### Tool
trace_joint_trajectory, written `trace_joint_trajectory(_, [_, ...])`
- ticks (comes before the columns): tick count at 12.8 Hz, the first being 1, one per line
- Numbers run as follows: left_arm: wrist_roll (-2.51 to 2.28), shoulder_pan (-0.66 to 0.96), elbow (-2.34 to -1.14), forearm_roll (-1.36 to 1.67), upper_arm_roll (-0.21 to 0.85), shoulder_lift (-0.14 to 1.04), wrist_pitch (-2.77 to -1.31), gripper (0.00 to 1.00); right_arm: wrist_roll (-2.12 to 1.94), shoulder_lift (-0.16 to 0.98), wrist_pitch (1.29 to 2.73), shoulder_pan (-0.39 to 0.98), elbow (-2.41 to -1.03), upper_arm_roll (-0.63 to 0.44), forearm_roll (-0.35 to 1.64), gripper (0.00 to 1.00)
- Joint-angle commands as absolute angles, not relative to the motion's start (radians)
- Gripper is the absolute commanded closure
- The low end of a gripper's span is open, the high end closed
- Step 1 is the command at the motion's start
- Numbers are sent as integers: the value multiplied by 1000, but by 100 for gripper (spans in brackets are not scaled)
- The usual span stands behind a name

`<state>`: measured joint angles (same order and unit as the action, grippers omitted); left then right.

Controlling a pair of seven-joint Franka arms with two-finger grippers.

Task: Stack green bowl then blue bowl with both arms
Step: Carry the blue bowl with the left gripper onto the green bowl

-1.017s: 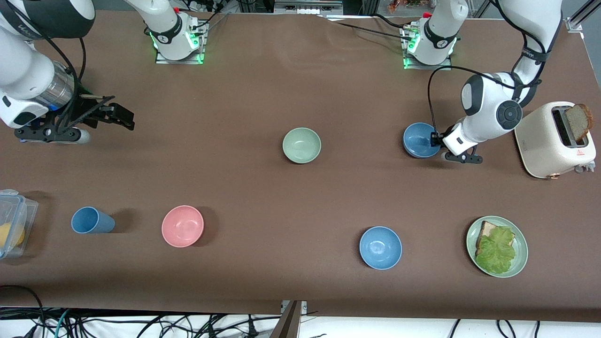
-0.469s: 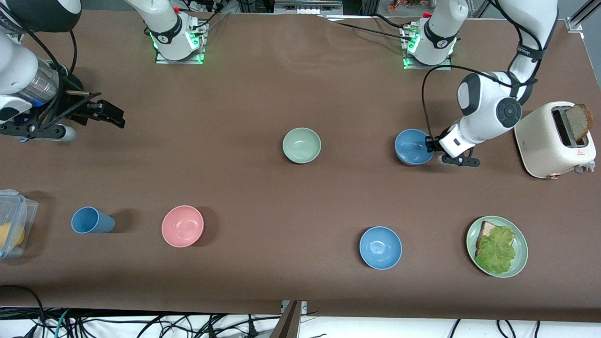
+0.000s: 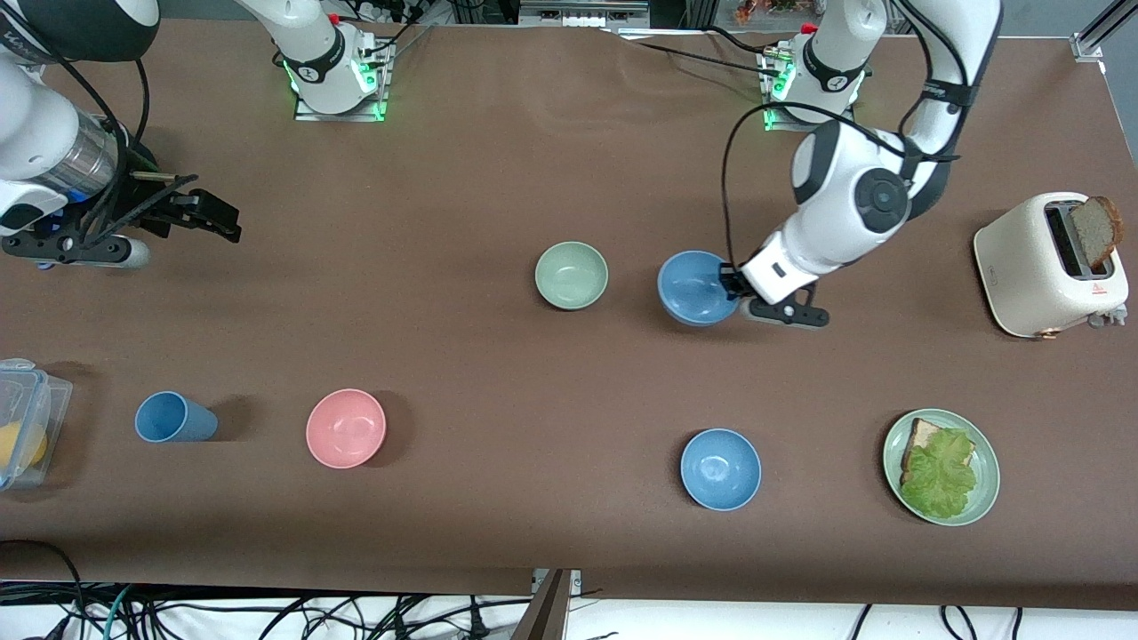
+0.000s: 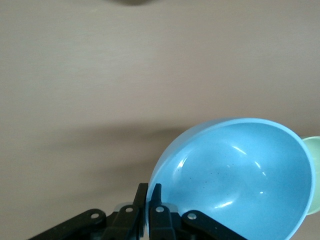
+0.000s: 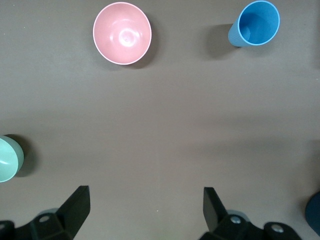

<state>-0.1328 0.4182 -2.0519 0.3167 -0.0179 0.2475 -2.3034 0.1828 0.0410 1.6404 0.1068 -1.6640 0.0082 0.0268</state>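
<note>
I will release the muted blue bowl from my left gripper inside the pale green bowl [image 3: 570, 274] [image 4: 317, 172] on the middle of the table.
The pale green bowl [image 3: 572, 275] stands on the table's middle. My left gripper [image 3: 734, 285] is shut on the rim of the muted blue bowl [image 3: 698, 287] and holds it above the table, beside the green bowl toward the left arm's end. In the left wrist view my left gripper [image 4: 149, 192] pinches the blue bowl's [image 4: 240, 175] rim, and the green bowl's edge [image 4: 314, 175] shows past it. My right gripper [image 3: 209, 218] is open and empty, up over the table at the right arm's end; it shows open in the right wrist view [image 5: 145, 205].
A brighter blue bowl [image 3: 721, 468], a green plate [image 3: 985, 462] with bread and lettuce, a pink bowl [image 3: 346, 428] and a blue cup [image 3: 173, 418] stand nearer the front camera. A toaster [image 3: 1049, 265] stands at the left arm's end, a clear box [image 3: 27, 418] at the right arm's end.
My left gripper has carried the blue bowl toward the green bowl, from near the toaster to just beside it. My right gripper has drawn back slightly toward its end.
</note>
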Motion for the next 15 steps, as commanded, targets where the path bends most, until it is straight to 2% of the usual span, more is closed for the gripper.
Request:
trace_joint_trajectory(1, [-248,524,-1935,333,-32,342,-2279,100,180,43,1631,103,-1652,14,29,0])
trace_joint_trajectory(6, [-472,689,-1806,322,-35,466,-2279,100,172,46,1638,103,-1654,14,28,0])
trace_joint_trajectory(15, [-497,778,-1804,321,-38,525,-2287,100,178,64,1672,121,-1652,15,28,0])
